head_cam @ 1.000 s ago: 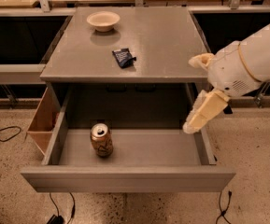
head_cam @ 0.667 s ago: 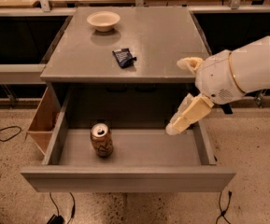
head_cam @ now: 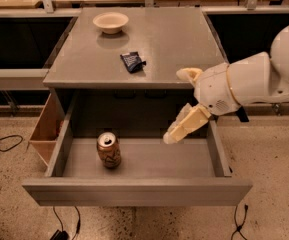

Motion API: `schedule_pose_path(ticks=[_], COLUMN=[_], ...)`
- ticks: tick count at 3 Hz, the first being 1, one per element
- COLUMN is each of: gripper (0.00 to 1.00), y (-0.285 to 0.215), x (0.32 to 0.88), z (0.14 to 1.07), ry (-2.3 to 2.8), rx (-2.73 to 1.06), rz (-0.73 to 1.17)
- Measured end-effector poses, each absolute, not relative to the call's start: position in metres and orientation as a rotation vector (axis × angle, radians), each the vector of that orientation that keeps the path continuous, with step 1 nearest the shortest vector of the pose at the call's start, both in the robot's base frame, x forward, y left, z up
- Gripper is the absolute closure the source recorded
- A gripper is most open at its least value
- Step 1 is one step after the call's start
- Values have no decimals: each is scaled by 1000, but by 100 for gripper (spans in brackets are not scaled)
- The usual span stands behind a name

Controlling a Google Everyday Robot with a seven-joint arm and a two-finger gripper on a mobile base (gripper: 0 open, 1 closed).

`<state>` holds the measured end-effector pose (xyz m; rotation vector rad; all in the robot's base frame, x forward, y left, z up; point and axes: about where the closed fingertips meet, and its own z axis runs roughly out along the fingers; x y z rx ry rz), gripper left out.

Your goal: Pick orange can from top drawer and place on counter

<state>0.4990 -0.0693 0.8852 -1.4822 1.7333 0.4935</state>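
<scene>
The orange can is inside the open top drawer. My gripper should close around the upper half (head_cam: 108, 145) of the can, just below the can's top.
The orange can (head_cam: 108, 150) stands upright on the floor of the open top drawer (head_cam: 134, 190), towards its left side. The counter (head_cam: 174, 39) is the grey top of the cabinet above it. My gripper (head_cam: 176, 133) hangs from the white arm at the right, above the right half of the drawer, fingertips pointing down and left. It is well to the right of the can and holds nothing.
A cream bowl (head_cam: 110, 22) sits at the back left of the counter and a small dark blue wrapper (head_cam: 132, 61) lies near its middle. A tan wooden box (head_cam: 44, 131) hangs on the cabinet's left side. Cables lie on the speckled floor.
My arm and gripper have moved left, from the drawer's right edge to over its right half, closer to the can. The can has not moved.
</scene>
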Motion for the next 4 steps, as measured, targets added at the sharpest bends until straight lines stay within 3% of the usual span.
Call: schedule_pose_path(ticks=[2, 4], gripper=[0, 0], y=[10, 49], x=[559, 576], z=[813, 749], ry=[1582, 1491], rx=[-1373, -1259], rz=[703, 839])
